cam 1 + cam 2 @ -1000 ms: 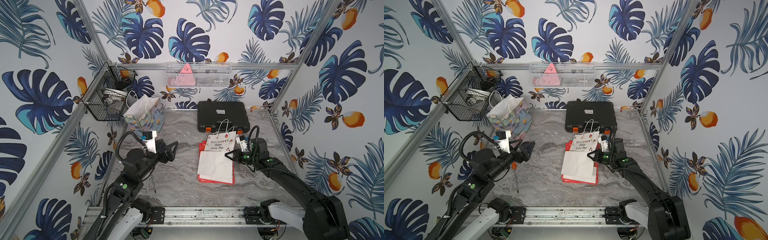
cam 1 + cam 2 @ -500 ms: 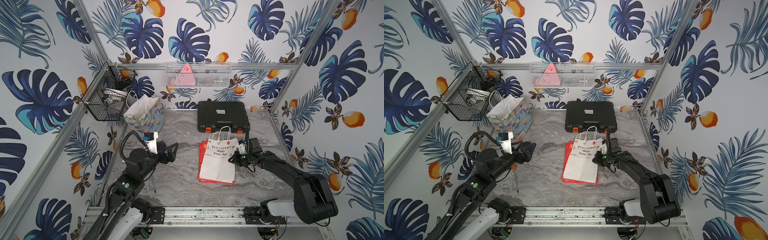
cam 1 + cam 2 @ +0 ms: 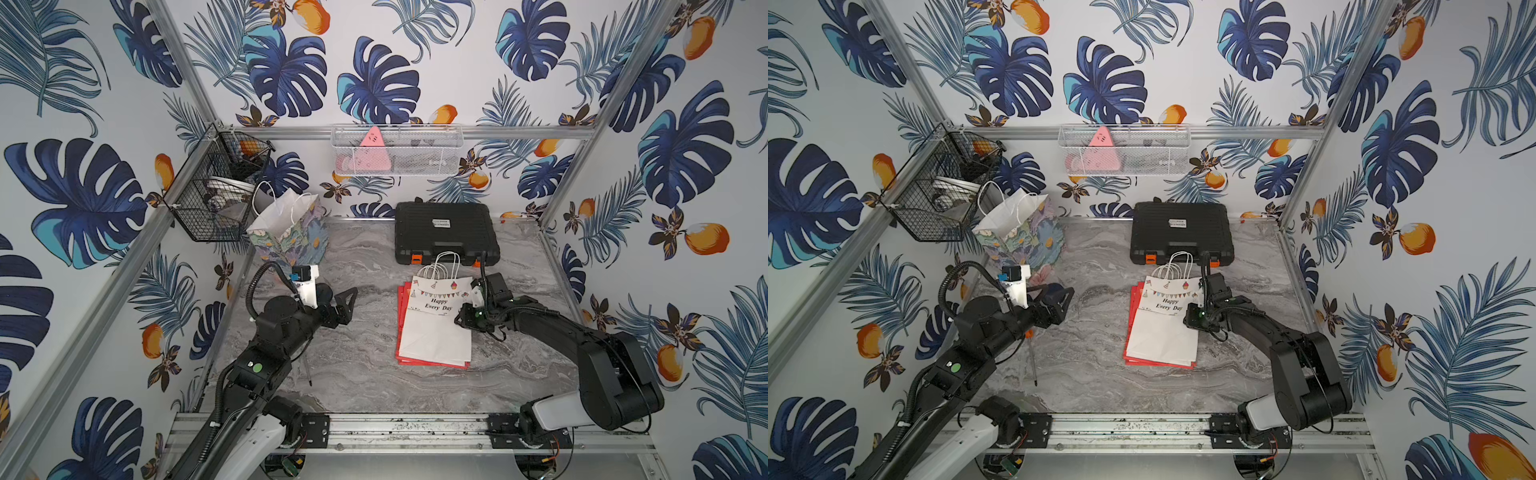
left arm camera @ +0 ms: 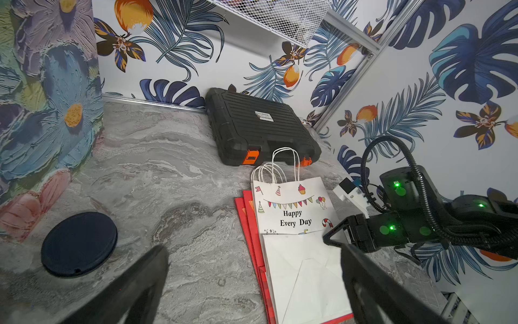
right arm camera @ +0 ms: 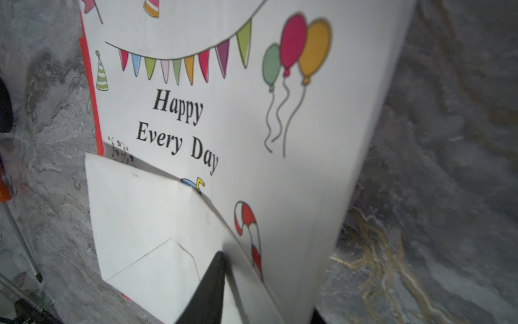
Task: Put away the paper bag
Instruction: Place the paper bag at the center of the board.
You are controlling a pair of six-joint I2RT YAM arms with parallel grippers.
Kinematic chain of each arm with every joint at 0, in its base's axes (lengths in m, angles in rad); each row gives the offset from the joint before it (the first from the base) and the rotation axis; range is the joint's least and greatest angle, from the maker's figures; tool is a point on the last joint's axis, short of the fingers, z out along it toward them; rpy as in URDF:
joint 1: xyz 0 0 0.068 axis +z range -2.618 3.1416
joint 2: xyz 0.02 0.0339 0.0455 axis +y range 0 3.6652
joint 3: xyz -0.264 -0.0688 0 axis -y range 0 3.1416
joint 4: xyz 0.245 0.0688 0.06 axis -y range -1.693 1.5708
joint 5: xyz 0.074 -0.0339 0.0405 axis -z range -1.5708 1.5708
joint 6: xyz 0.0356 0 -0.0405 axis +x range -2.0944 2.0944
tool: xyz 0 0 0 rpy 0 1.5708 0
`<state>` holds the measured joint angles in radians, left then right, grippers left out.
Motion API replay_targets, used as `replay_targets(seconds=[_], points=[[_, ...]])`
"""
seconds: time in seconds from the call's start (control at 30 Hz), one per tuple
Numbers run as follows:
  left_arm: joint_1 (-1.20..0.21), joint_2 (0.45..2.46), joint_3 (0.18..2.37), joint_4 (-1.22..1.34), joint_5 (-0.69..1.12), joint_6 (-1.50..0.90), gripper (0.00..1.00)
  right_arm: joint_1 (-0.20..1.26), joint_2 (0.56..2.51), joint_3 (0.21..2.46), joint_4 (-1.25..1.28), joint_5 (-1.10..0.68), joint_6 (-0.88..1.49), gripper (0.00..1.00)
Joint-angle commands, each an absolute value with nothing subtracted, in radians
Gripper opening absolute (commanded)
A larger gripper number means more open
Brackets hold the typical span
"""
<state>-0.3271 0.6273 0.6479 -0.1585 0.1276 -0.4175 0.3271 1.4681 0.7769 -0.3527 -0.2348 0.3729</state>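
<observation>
Next, I move my left gripper to the floral gift bag and close it on its top edge [image 3: 300, 220] nearest the paper bags, between the ends of the gift bag's handle.
The white paper bag [image 3: 436, 328] [image 3: 1163, 332] printed "Happy Every Day" lies flat on a stack of red bags [image 3: 401, 316], its handles toward the black case. My right gripper [image 3: 460, 318] [image 3: 1187, 318] [image 4: 332, 235] sits low at the bag's right edge. In the right wrist view the paper bag [image 5: 224, 112] fills the frame, and the right gripper [image 5: 266, 283] has its jaws parted around the edge, one finger [image 5: 213, 280] over the folded base. My left gripper [image 3: 349, 303] [image 4: 253, 249] hovers open to the left, with nothing between its fingers.
A shut black tool case [image 3: 444, 232] lies behind the bags. A floral gift bag [image 3: 291, 232] stands at the back left under a black wire basket [image 3: 216, 195]. A white mesh basket [image 3: 397, 151] hangs on the back wall. A black disc [image 4: 80, 244] and a screwdriver [image 3: 1032, 357] lie near my left arm.
The right gripper carried the paper bag a little toward the front and down onto the red bags, then its jaws parted. The left arm stayed nearly still.
</observation>
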Motion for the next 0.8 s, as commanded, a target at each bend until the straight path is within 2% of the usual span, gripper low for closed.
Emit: replay_targets(seconds=[0.0, 0.17, 0.23, 0.3, 0.37, 0.43, 0.53, 0.63, 0.77], points=[[-0.326, 0.630, 0.656, -0.150, 0.117, -0.409, 0.99, 0.334, 1.490, 0.794, -0.372, -0.185, 0.346, 0.41], [-0.327, 0.641, 0.671, -0.165, 0.102, -0.397, 0.99, 0.347, 1.528, 0.823, -0.384, -0.155, 0.345, 0.65], [-0.327, 0.643, 0.679, -0.174, 0.090, -0.393, 0.99, 0.350, 1.523, 0.830, -0.394, -0.131, 0.350, 0.72], [-0.327, 0.647, 0.687, -0.186, 0.068, -0.395, 0.99, 0.351, 1.490, 0.829, -0.398, -0.095, 0.356, 0.78], [-0.326, 0.658, 0.702, -0.211, 0.036, -0.397, 0.99, 0.352, 1.429, 0.827, -0.405, -0.041, 0.362, 0.91], [-0.327, 0.685, 0.730, -0.249, 0.002, -0.397, 0.99, 0.351, 1.348, 0.824, -0.405, -0.009, 0.364, 1.00], [-0.324, 0.740, 0.799, -0.325, -0.061, -0.385, 0.99, 0.351, 1.184, 0.798, -0.365, 0.012, 0.341, 1.00], [-0.324, 0.829, 0.920, -0.461, -0.225, -0.395, 0.99, 0.351, 1.026, 0.753, -0.302, -0.004, 0.323, 1.00], [-0.323, 0.993, 1.121, -0.682, -0.356, -0.353, 0.99, 0.351, 0.906, 0.720, -0.277, 0.000, 0.321, 1.00]])
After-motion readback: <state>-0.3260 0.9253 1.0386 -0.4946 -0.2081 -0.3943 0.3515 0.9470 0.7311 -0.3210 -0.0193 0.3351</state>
